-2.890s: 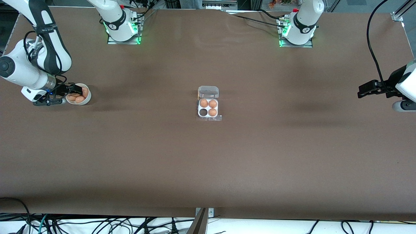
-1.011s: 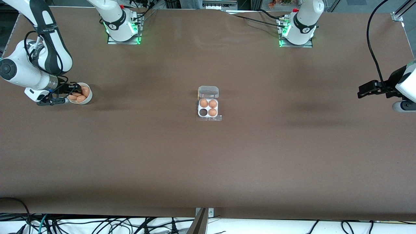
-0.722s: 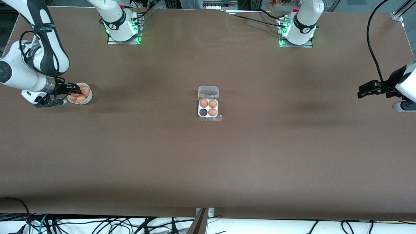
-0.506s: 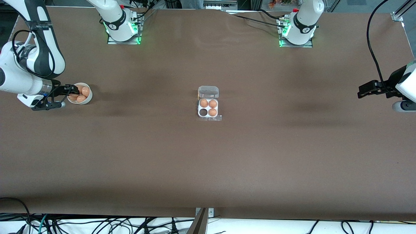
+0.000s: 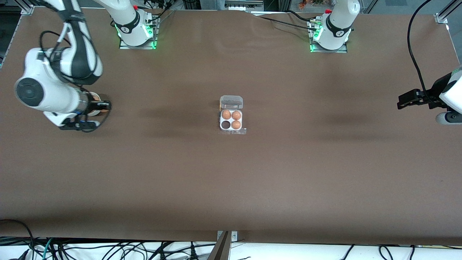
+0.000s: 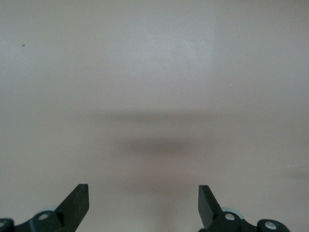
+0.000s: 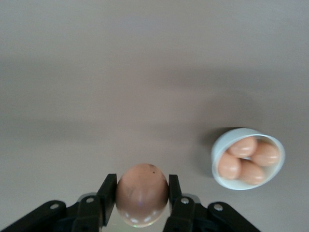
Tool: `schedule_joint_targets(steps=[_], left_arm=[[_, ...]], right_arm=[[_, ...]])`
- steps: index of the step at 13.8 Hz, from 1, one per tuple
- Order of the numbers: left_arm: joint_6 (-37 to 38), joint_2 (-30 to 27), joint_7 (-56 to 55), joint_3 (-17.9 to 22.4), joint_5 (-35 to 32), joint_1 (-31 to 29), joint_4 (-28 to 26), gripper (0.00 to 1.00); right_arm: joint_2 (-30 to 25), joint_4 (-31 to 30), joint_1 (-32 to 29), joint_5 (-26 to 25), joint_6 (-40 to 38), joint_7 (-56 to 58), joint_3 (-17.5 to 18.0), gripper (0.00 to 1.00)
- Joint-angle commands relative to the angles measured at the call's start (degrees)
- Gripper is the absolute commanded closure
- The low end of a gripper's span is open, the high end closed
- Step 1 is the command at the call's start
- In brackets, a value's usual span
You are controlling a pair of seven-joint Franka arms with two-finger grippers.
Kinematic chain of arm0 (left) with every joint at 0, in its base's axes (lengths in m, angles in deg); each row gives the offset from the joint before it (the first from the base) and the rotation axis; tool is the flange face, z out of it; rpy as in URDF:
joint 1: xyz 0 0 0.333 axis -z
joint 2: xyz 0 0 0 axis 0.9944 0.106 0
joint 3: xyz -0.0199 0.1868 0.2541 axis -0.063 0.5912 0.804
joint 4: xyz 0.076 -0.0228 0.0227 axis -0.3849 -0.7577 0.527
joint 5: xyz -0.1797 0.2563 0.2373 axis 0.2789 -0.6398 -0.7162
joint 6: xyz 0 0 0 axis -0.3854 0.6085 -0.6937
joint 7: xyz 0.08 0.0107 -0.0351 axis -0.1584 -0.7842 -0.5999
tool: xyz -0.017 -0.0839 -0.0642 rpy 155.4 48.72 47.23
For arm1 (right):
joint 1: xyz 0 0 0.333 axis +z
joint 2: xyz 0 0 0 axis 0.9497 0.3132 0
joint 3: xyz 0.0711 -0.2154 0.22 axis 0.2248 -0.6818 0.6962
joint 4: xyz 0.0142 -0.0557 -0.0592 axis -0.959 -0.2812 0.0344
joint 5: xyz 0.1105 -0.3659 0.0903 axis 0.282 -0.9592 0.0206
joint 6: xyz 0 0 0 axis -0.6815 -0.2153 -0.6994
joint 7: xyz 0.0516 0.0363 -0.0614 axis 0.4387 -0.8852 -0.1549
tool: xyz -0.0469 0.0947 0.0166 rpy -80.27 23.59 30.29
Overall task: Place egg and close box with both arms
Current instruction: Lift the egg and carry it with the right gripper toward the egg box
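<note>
My right gripper will release the egg in the bare cell of the clear box [image 5: 225,125], next to the three eggs there.
An orange-brown egg [image 7: 142,193] is pinched between the fingers of my right gripper [image 7: 141,186], which is shut on it. In the front view this right gripper [image 5: 103,107] hangs over the table just beside the bowl, at the right arm's end. The clear box [image 5: 231,121] sits mid-table with its lid [image 5: 231,102] standing open. It holds three eggs, and the cell [image 5: 226,125] nearer the camera toward the right arm's end is bare. My left gripper [image 5: 400,101] waits at the left arm's end, open [image 6: 143,200] with nothing between its fingers.
A round white bowl [image 7: 218,145] with several more eggs stands on the table close to the right gripper. In the front view the right wrist covers most of it. Brown tabletop stretches between the bowl and the box.
My right gripper has risen out of the bowl with an egg in it and shifted a little toward the box. The left arm has not moved.
</note>
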Motion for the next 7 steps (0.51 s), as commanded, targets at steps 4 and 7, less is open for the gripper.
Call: schedule_joint_targets(steps=[4,7], left_arm=[[0.50,0.52,1.22,-0.25,-0.86,-0.16,1.44,0.00],[0.50,0.43,1.22,-0.25,-0.86,-0.16,1.44,0.00]], right_arm=[[9.53,10.72,15.26,8.21,-2.02,-21.19,-0.57,0.64],[16.81,19.06,20.98,14.27,-2.02,-31.21,-0.57,0.64]])
